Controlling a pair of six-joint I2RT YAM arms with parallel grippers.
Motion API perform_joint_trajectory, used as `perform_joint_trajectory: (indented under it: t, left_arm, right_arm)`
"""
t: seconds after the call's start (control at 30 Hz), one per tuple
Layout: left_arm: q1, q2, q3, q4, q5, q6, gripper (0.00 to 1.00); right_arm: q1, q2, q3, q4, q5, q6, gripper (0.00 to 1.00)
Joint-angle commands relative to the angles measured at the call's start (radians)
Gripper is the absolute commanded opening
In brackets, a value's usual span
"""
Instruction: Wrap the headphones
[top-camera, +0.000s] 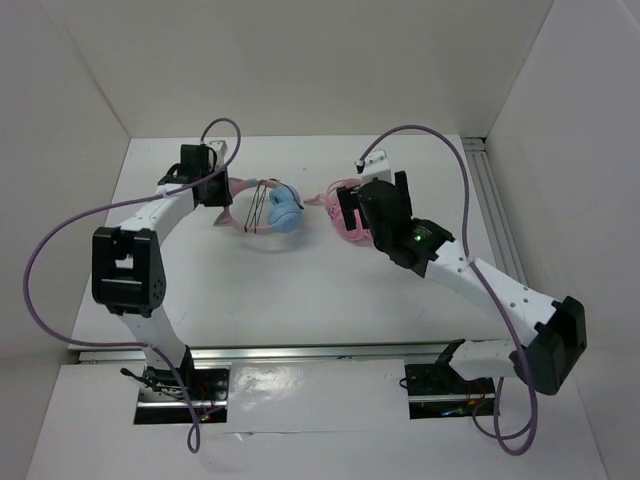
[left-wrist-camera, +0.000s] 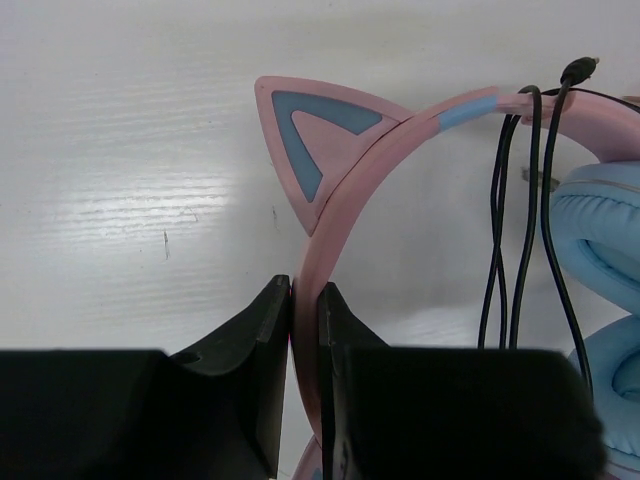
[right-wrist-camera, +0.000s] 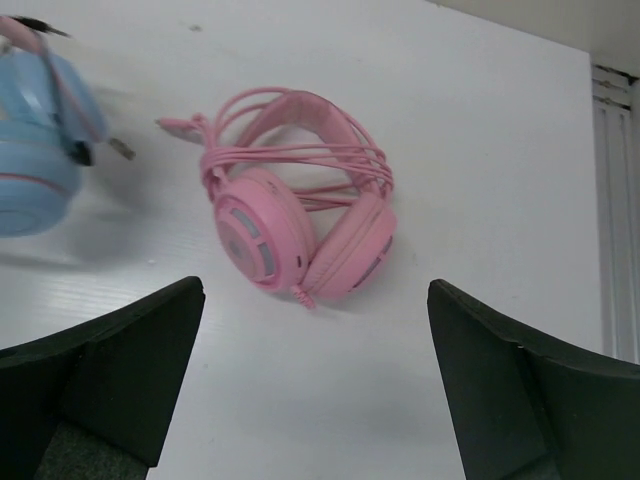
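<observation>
My left gripper has the blue-cupped headphones. It will lay them down flat on the white table (top-camera: 268, 217) next to the all-pink headphones.
The headphones (top-camera: 270, 208), with light blue ear cups and a thin pink headband, are held just above the back of the table by my left gripper. Their black cable (left-wrist-camera: 520, 230) is wound in several loops over the headband beside a pink cat ear (left-wrist-camera: 310, 140). My left gripper (left-wrist-camera: 305, 300) is shut on the pink headband (left-wrist-camera: 330, 240), just left of the ear cups (left-wrist-camera: 600, 240). My right gripper (right-wrist-camera: 315, 300) is open and empty, hovering above the table near the all-pink headphones. A blue ear cup (right-wrist-camera: 35, 160) shows at the right wrist view's left edge.
All-pink headphones (right-wrist-camera: 300, 215) with their pink cable wrapped round them lie right of the blue pair, under my right gripper (top-camera: 372, 205). White walls close the table on three sides. A metal rail (top-camera: 495, 210) runs along the right edge.
</observation>
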Motion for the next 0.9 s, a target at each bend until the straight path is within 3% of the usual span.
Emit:
perform_joint_trajectory:
  t: [0.0,0.47,0.8,0.87]
  left_arm:
    - [0.011,0.058,0.091,0.09,-0.003,-0.026,0.0]
    - [0.032,0.204,0.019,0.244,0.069,-0.074,0.06]
    - [0.001,0.24,-0.013,0.247,0.076,-0.103,0.18]
    - [0.001,0.24,-0.024,0.256,0.076,-0.114,0.24]
  right_arm:
    - [0.042,-0.103,0.026,-0.031,-0.066,0.06,1.0]
    - [0.06,-0.192,-0.014,0.021,-0.189,0.071,1.0]
    - [0.06,-0.232,-0.014,0.011,-0.216,0.08,1.0]
    - [0.06,-0.243,-0.014,0.011,-0.238,0.08,1.0]
